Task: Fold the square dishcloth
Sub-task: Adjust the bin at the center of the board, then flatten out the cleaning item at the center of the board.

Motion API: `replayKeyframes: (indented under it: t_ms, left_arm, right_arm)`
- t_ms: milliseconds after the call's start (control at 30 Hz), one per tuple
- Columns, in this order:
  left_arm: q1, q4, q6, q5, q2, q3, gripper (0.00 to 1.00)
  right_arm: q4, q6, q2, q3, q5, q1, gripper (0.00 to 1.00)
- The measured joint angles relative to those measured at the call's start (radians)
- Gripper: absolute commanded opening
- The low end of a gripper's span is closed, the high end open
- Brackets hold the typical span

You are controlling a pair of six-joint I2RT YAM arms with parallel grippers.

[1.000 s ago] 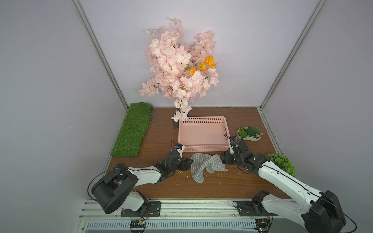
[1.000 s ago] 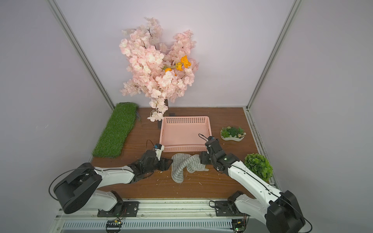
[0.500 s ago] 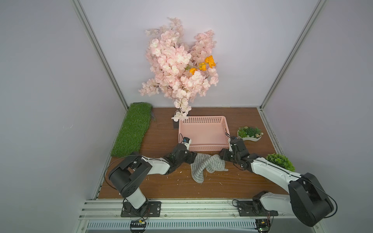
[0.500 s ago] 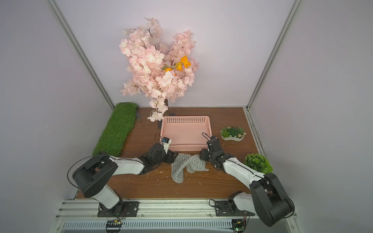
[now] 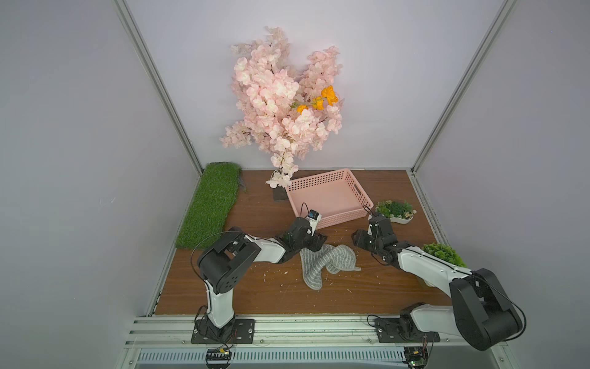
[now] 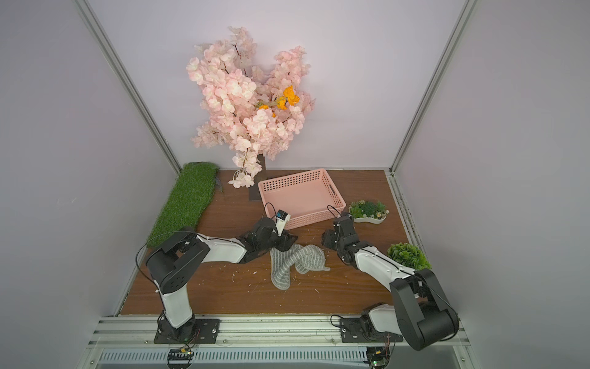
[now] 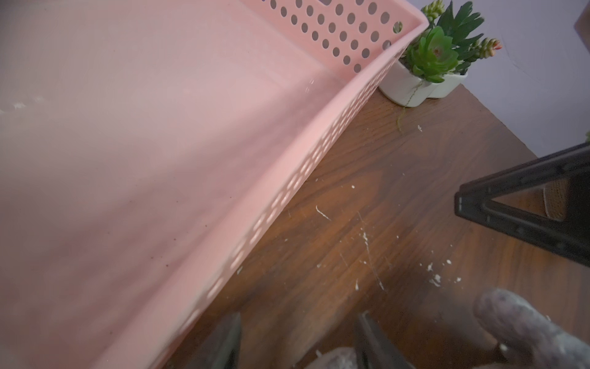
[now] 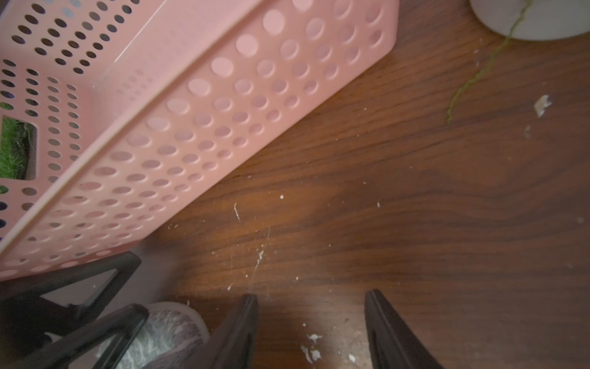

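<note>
The square dishcloth has a pointed corner [image 5: 358,268] that sticks out toward the green bush. My right gripper will close on that corner.
The square dishcloth [image 5: 326,261] [image 6: 296,261] lies crumpled on the wooden table, grey with thin pale stripes. My left gripper [image 5: 319,243] [image 6: 287,243] sits low at the cloth's far left edge, just in front of the pink basket. Its jaws are open in the left wrist view [image 7: 298,322], with a fold of cloth [image 7: 335,357] low between them. My right gripper [image 5: 359,239] [image 6: 329,240] hovers off the cloth's far right side. It is open [image 8: 311,297] over bare wood, and the cloth [image 8: 166,338] lies beside one finger.
The pink basket [image 5: 364,199] stands at an angle right behind both grippers. A small white planter [image 5: 396,212] sits to its right, and a green bush [image 5: 442,254] sits by the right arm. A grass mat [image 5: 212,204] lies at the left, with a blossom tree [image 5: 284,105] behind.
My left gripper has moved right onto the cloth's far left edge, its jaws narrowing. The basket now stands turned at an angle. The right gripper has shifted and come lower.
</note>
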Motion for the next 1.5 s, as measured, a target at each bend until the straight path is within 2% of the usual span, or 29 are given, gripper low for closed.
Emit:
replayKeyframes:
  t_ms: [133, 400, 600, 733, 867, 967, 1133, 1333, 1500]
  left_arm:
    - [0.001, -0.038, -0.014, -0.003, -0.019, -0.01, 0.55]
    - [-0.002, -0.172, -0.081, -0.056, -0.208, -0.124, 0.66]
    - [-0.013, -0.234, -0.106, -0.079, -0.234, -0.177, 0.66]
    - [-0.021, -0.238, -0.105, -0.087, -0.219, -0.187, 0.56]
    - [-0.025, -0.231, -0.101, -0.096, -0.205, -0.183, 0.38]
    - [-0.026, -0.231, -0.109, -0.108, -0.205, -0.187, 0.29]
    - [-0.028, -0.245, -0.134, -0.138, -0.25, -0.236, 0.02]
    - [-0.029, -0.351, -0.189, -0.253, -0.393, -0.301, 0.0]
    - [-0.029, -0.421, -0.219, -0.34, -0.457, -0.301, 0.0]
  right_arm:
    - [-0.056, -0.02, -0.038, 0.004, -0.004, 0.0, 0.54]
    - [-0.229, -0.029, -0.195, 0.004, -0.008, 0.0, 0.53]
    - [-0.296, -0.013, -0.276, -0.026, -0.039, 0.006, 0.52]
    - [-0.309, 0.022, -0.27, -0.087, -0.058, 0.064, 0.54]
    - [-0.311, 0.066, -0.224, -0.111, -0.06, 0.175, 0.56]
    - [-0.295, 0.093, -0.189, -0.121, -0.056, 0.213, 0.56]
    - [-0.266, 0.115, -0.176, -0.122, -0.035, 0.235, 0.52]
    - [-0.343, 0.093, -0.186, -0.039, 0.058, 0.237, 0.54]
    - [-0.332, 0.048, -0.216, -0.003, 0.043, 0.243, 0.53]
